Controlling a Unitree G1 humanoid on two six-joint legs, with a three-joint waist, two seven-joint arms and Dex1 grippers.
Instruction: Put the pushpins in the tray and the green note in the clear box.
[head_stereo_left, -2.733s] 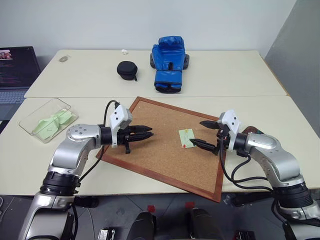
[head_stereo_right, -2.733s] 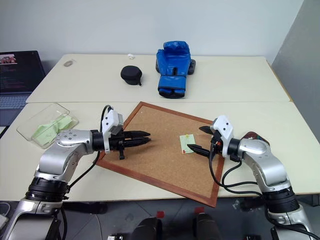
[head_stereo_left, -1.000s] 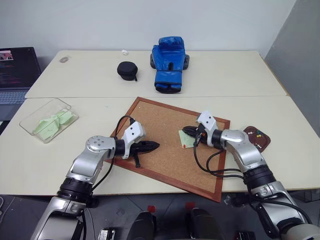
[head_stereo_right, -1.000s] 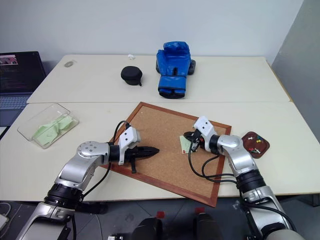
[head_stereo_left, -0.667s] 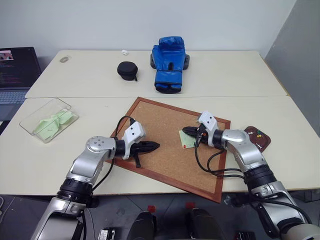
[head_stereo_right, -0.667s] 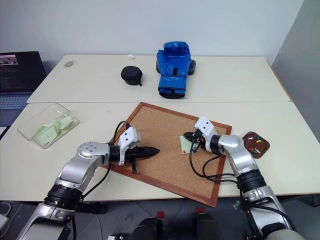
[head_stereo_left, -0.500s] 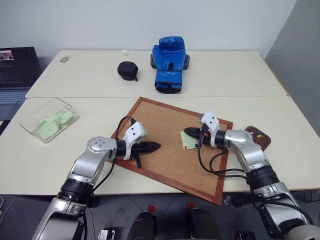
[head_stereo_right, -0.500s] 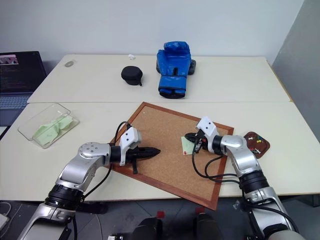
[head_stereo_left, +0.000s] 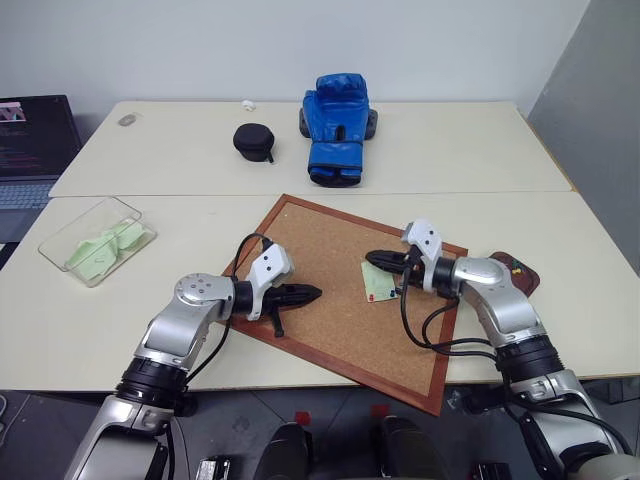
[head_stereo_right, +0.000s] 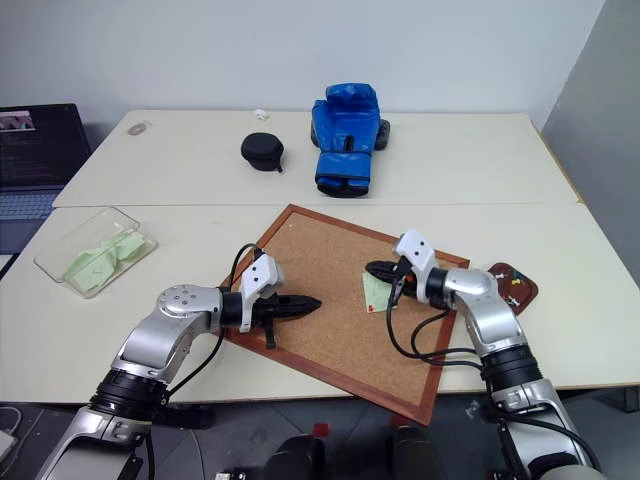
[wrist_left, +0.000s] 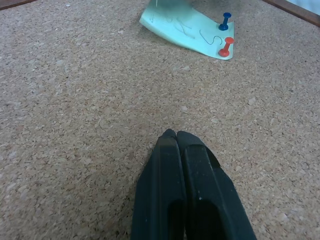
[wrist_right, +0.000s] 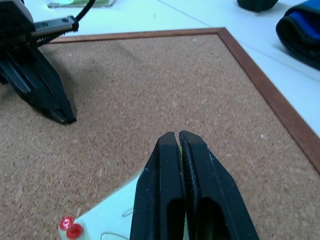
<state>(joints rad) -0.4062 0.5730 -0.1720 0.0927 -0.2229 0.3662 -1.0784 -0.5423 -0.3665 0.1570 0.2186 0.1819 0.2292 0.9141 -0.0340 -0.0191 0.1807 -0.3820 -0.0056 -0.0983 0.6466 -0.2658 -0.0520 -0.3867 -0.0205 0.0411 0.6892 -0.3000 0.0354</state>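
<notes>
Next, my right gripper releases the pushpin in the middle of the tray (head_stereo_left: 513, 273), among the small coloured pins.
The green note (head_stereo_left: 379, 285) lies on the cork board (head_stereo_left: 320, 250), its far corner curling up a little. A blue pushpin (wrist_left: 226, 20) and a red pushpin (wrist_left: 224, 48) stand in its two near corners, one in each. My right gripper (head_stereo_left: 368, 258) is shut, with its fingers just above the note's far edge; it holds a pushpin between the tips. My left gripper (head_stereo_left: 318, 293) is shut and low over the board, a short way left of the note. The tray (head_stereo_right: 522, 288), partly behind my right arm, holds small coloured pins. The clear box (head_stereo_left: 95, 240) at the far left holds green papers.
A blue boxing glove (head_stereo_left: 338, 127) and a black round case (head_stereo_left: 254, 140) sit on the far table. A laptop (head_stereo_left: 30, 140) is at the far left. A grey partition stands along the right side.
My right gripper, open beside the note earlier, has shut at the note's far edge and lifted slightly in the last second. My left gripper came closer to the note, then stayed still.
</notes>
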